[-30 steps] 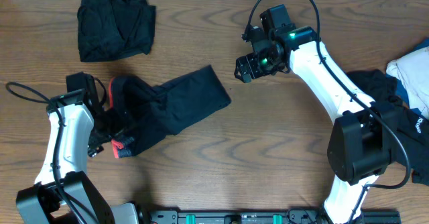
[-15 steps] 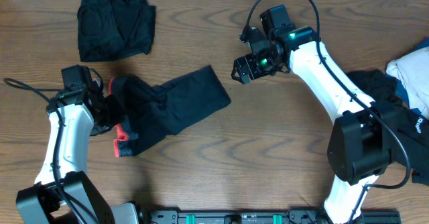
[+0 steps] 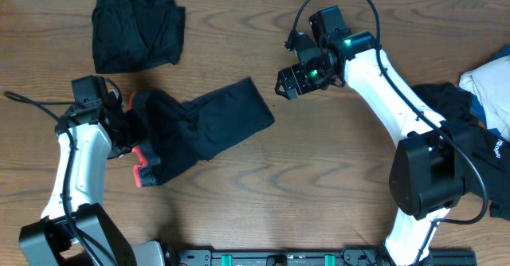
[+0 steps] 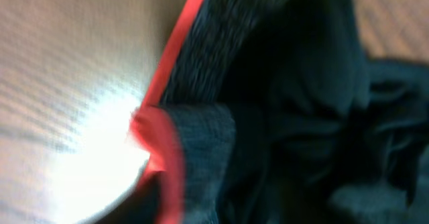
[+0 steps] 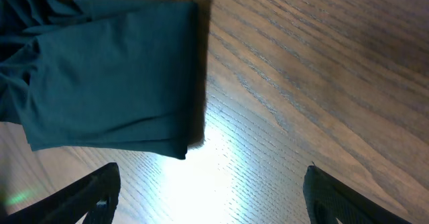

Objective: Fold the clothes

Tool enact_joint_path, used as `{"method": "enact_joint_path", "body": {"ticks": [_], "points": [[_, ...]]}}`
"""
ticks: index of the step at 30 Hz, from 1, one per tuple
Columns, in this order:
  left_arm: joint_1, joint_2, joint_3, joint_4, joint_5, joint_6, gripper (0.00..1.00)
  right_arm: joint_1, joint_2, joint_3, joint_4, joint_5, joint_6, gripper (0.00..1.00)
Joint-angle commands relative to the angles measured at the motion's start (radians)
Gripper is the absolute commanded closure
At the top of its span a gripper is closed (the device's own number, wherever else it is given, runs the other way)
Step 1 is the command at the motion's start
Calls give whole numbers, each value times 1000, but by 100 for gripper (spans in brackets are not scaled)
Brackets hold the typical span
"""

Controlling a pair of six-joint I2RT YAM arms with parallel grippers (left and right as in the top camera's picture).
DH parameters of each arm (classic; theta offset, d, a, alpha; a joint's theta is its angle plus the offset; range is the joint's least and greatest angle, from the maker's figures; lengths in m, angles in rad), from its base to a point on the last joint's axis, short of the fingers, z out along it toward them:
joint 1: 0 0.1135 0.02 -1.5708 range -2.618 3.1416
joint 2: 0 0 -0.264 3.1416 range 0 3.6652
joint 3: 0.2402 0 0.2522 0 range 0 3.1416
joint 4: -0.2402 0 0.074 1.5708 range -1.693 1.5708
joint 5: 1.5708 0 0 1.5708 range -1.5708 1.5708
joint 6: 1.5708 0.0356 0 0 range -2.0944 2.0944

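The coral-red piece of cloth is curled over itself at the bunched end of the garment, so my left gripper should grab the cloth's curled flap [image 4: 204, 130] and lay it flat before folding.
The clothes' main piece, a long black trouser-like garment [image 3: 209, 125], lies slanted across the table's left half, with a coral-red band [image 3: 144, 167] showing at its bunched left end. My left gripper [image 3: 123, 131] is at that bunched end, its fingers lost against the dark cloth. The left wrist view is blurred and filled with black ribbed fabric [image 4: 281, 83] and the red band [image 4: 164, 150]; no fingers show. My right gripper [image 3: 291, 81] hovers open past the garment's right end [image 5: 114, 83], with only bare table between its fingers [image 5: 94, 190].
A folded black garment [image 3: 135, 27] lies at the back left. At the right edge sit white and blue clothes [image 3: 488, 83] and another black piece [image 3: 446, 103]. Bare wood table [image 3: 319, 170] spreads between the arms.
My left gripper has moved away from the front edge and slightly left along the garment's bunched end, and the red band shifted a little. The right arm stayed almost still.
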Motion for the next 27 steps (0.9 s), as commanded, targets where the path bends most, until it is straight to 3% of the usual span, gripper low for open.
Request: {"method": "enact_joint_path", "body": {"ticks": [1,6,19,22,27], "points": [[4,-3,18,-60,-2,13,21,3,3,-6,-4,-3,-15,15],[5,2,13,-149,-18,13,15,3,3,-6,-5,-3,-15,15],[4,69,3,-151,-17,13,19,3,3,-6,-8,-3,-15,15],[4,108,3,-146,-16,13,30,3,3,-6,-8,-3,-15,15],[4,119,4,-115,-4,13,66,3,3,-6,-7,1,-15,15]]}}
